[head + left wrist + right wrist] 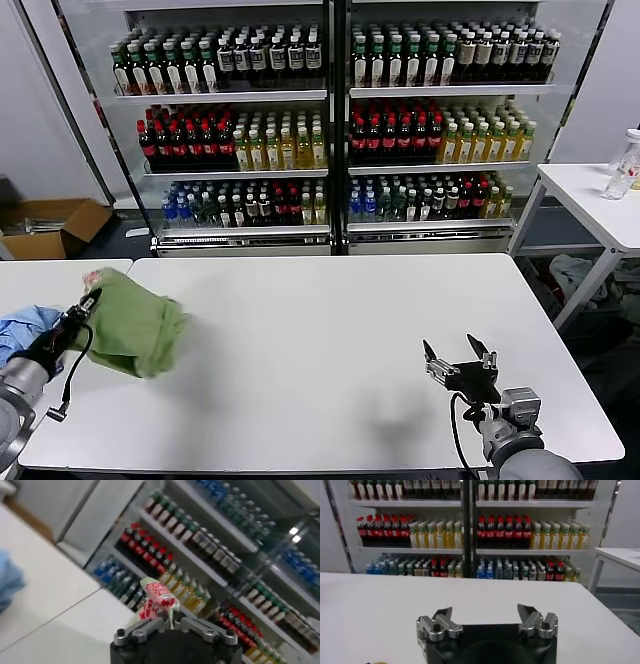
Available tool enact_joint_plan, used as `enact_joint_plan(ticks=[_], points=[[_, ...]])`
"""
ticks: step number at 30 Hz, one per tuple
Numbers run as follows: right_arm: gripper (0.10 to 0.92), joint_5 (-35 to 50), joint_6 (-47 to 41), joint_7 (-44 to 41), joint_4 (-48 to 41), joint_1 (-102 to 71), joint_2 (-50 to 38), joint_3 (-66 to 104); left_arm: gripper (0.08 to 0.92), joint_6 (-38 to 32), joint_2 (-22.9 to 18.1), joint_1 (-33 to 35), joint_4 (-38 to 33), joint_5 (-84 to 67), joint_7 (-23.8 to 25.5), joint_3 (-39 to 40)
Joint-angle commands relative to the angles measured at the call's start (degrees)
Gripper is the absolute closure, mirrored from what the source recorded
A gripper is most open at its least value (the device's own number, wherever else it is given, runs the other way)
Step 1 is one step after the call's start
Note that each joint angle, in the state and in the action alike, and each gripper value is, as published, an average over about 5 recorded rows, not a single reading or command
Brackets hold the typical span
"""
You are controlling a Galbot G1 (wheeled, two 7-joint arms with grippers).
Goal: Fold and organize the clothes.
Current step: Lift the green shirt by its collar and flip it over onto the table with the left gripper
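Note:
My left gripper is to let go of the light green polo shirt, now bunched at the white table's end, on the bare middle of the white table (293,339) in front of the coolers.
The light green polo shirt (135,325) is bunched into a folded bundle at the left end of the white table (330,340). My left gripper (92,298) is shut on its upper left edge and holds it lifted. In the left wrist view a fold of the shirt with the red-and-white checkered print (156,599) sticks up between the closed fingers of the left gripper (170,619). My right gripper (457,352) is open and empty, low over the table's front right; the right wrist view shows it (485,612) with jaws wide apart.
A light blue garment (22,330) lies on the adjoining table at far left, beside my left arm. Drink coolers (330,130) stand behind the table. A second white table (600,200) with a bottle is at right. A cardboard box (50,225) sits on the floor.

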Motion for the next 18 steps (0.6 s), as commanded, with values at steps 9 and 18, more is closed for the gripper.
enact_joint_plan(ticks=[9,18], points=[[0.203,-1.38,1.28,-0.38,1.97,-0.40,0.80,0.66,0.897,-1.30,-13.85,-12.15,-1.79,21.56,-5.48,40.54],[0.203,-0.94,2.19,-0.59,1.18,0.63,0.64,0.59,0.897,-0.76,-18.45,-17.61,1.78,30.59,-5.10,49.15]])
